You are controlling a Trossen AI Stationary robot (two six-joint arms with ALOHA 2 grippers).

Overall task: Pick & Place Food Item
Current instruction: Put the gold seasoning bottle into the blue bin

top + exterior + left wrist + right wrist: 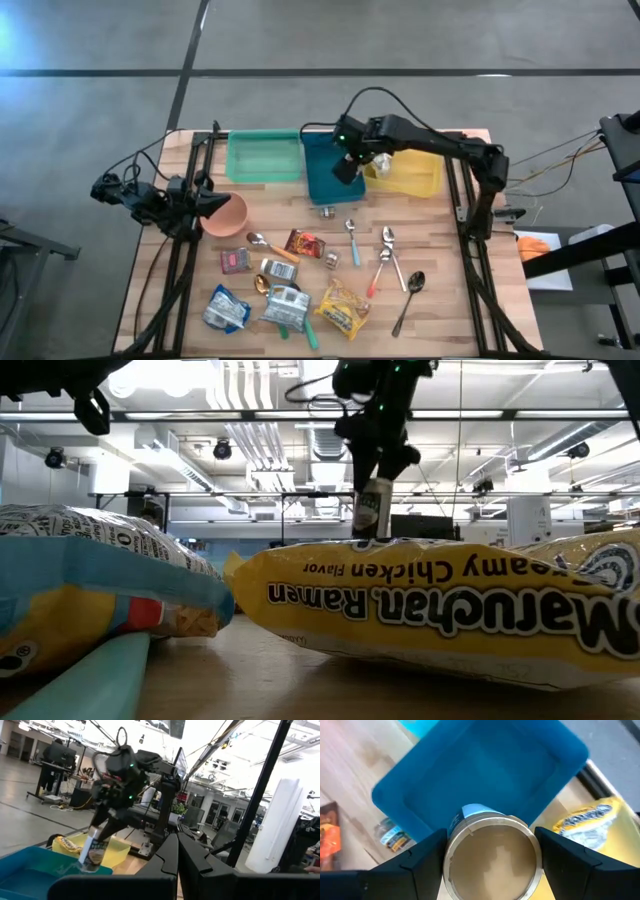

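Next, my right gripper lets go of the gold seasoning bottle in the blue bin's near corner (345,185) (484,836), beside the yellow bin.
A gold seasoning bottle (492,855) with a blue label hangs above the blue bin (485,770), with my right gripper (492,857) shut on it. From above, the seasoning bottle sits over the blue bin's (318,185) right part, between the green bin (264,157) and the yellow bin (410,175). The low view shows the seasoning bottle high above the table. My left gripper (177,855) is shut with nothing in it, waiting at the table's left edge beside the pink bowl (228,215). My right gripper pinches the seasoning bottle's round side wall (451,851) between its two fingers, one on each side, near the bottle's upper end. The fingers (415,862) come from above, slanting down. The seasoning bottle hangs below them, a little tilted, lifted clear over the blue bin.
The yellow bin holds a packet (585,822). A small can (327,210) lies just in front of the blue bin. Food packets, cans and several spoons (388,262) are spread over the table's near half, with a ramen packet (440,610) close to the low camera.
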